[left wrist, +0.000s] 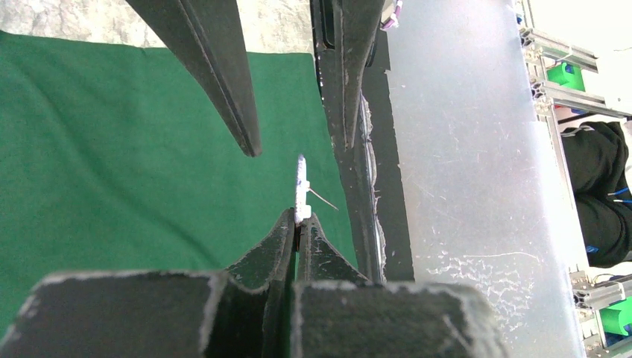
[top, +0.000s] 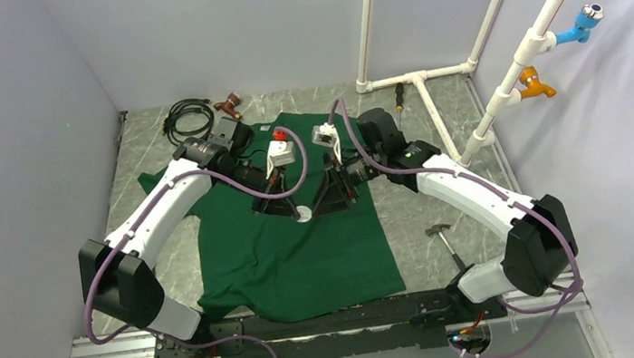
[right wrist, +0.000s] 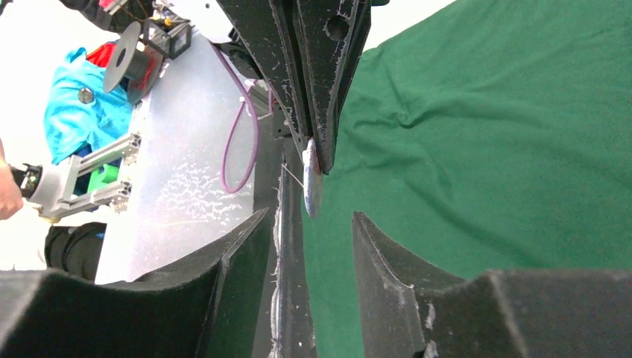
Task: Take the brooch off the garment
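Next, my right gripper grabs the brooch's free edge (left wrist: 301,163) while my left gripper changes its hold, because the brooch's open pin leans back toward my left gripper.
The dark green garment (top: 295,255) lies flat on the table. The brooch (top: 303,214) is a small pale disc between the two gripper tips over the shirt's middle. My left gripper (left wrist: 299,218) is shut on the brooch's (left wrist: 300,186) edge; the brooch stands edge-on with a thin pin sticking out to the right. In the right wrist view the brooch (right wrist: 311,183) hangs from the left gripper's closed tips. My right gripper (right wrist: 310,216) is open just below it, one finger on each side, not touching. In the top view the left gripper (top: 291,208) and the right gripper (top: 321,206) face each other.
A black coiled cable (top: 187,117) and a brown object (top: 230,106) lie at the back left. A screwdriver (top: 398,96) and a white pipe frame (top: 433,114) are at the back right. A hammer (top: 444,241) lies right of the shirt. An aluminium rail (top: 116,354) runs along the near edge.
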### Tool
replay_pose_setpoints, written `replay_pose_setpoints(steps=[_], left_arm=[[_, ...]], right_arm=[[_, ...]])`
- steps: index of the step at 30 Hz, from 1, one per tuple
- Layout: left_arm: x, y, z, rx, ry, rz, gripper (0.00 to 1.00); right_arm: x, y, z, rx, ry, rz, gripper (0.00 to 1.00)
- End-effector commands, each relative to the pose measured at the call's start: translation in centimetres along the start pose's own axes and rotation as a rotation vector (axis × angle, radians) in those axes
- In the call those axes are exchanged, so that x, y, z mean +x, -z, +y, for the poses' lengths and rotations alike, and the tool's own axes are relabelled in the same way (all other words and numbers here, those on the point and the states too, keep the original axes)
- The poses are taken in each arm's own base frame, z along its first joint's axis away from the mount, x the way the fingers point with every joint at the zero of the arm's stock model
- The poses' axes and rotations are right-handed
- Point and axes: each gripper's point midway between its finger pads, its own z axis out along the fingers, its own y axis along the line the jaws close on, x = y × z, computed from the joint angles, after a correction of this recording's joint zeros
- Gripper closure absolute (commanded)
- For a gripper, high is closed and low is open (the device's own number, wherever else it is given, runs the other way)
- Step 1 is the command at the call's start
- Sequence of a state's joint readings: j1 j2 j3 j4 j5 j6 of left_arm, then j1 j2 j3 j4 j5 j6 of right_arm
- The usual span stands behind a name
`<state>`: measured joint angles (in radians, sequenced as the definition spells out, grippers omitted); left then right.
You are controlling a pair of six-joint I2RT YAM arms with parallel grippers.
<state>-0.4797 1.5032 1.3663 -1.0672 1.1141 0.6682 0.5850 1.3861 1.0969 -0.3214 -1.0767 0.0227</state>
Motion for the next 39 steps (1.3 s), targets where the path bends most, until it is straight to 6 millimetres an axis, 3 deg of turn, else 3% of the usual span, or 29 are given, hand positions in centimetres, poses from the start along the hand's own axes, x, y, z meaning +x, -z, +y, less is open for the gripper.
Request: replay_pose_setpoints(steps=[1,9,13,15,20,24,25,27,28,33,39], left_arm=[[-1.8,0.0,-0.7,0.042,-0.037,-0.041,1.0],[-1.9,-0.1,-0.7,0.05,-0.03,-0.041,1.0],[-2.0,-0.1,-0.7,0.054,-0.027,-0.042,1.0],[-2.1,-0.1,-0.6,0.049,-0.022,-0.044,1.0],[-2.4,0.7,1.0,-0.069,-0.005,-0.062,0.8],[-3.6,3.8,2.9,-0.223,-0.005,-0.201,0.64],[-4.1,4.6,3.5,-0.255,-0.029,-0.245,0.54],[-4.3,5.8,3.6,-0.282,-0.035,-0.306,0.23],[-4.2,6.0,3.6,-0.293,-0.036,-0.323,0.2],[-3.0,5.0,2.4,-0.203,-0.054,-0.365,0.25],[-3.9,4.5,2.1,-0.12,0.015,-0.445,0.34]], right_arm=[[-2.1,-0.3,1.1,-0.06,0.051,-0.04,0.55],[-1.9,-0.8,1.0,-0.068,0.038,-0.036,0.66],[-2.0,-0.8,1.0,-0.064,0.04,-0.038,0.82],[-1.9,-0.8,0.8,-0.057,0.037,-0.038,1.0],[-2.3,-0.3,0.5,-0.042,0.02,-0.055,1.0],[-2.9,0.8,-0.1,-0.035,-0.032,-0.106,1.0],[-3.2,1.2,-0.3,-0.034,-0.044,-0.122,1.0],[-3.4,1.7,-0.4,-0.045,-0.07,-0.148,1.0],[-3.6,1.9,-0.5,-0.05,-0.082,-0.163,1.0],[-4.7,3.3,-1.0,-0.069,-0.18,-0.251,1.0],[-5.8,3.8,-0.3,-0.12,-0.214,-0.339,1.0]])
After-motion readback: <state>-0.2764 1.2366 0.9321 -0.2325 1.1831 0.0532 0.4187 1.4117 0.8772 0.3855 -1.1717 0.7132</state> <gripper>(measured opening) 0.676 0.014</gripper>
